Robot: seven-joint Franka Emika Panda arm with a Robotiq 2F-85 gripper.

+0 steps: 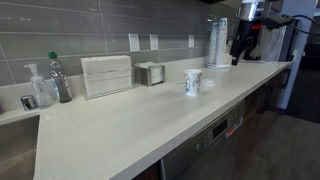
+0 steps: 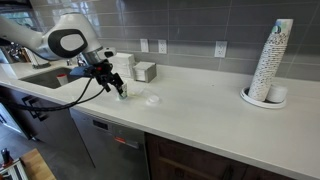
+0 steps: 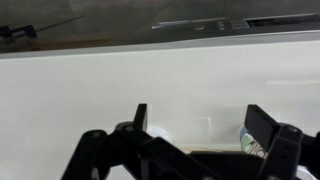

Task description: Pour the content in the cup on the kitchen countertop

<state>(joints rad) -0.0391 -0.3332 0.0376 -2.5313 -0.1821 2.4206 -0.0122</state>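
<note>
Next, I move my gripper to the rim of the printed paper cup (image 1: 194, 70) on the countertop and close it there.
The cup (image 1: 193, 82), white paper with a blue-green print, stands upright on the cream-white kitchen countertop (image 1: 120, 130), with no gripper near it in that exterior view. In an exterior view my gripper (image 2: 117, 87) hangs low over the countertop (image 2: 200, 110) right at the cup (image 2: 122, 93). In the wrist view the gripper (image 3: 200, 130) is open wide. The cup's printed side (image 3: 254, 142) shows just inside the right finger, with bare countertop (image 3: 160, 80) between the fingers. A small pale patch (image 2: 152, 99) lies on the counter; I cannot tell whether it is the content.
A tall stack of printed white cups (image 2: 271, 60) stands at the far end. A napkin holder (image 2: 145, 72) and a white dispenser (image 2: 122, 64) stand by the grey tiled wall. Bottles (image 1: 45, 85) sit by the sink. A dark apparatus (image 1: 245, 40) stands beyond the stack.
</note>
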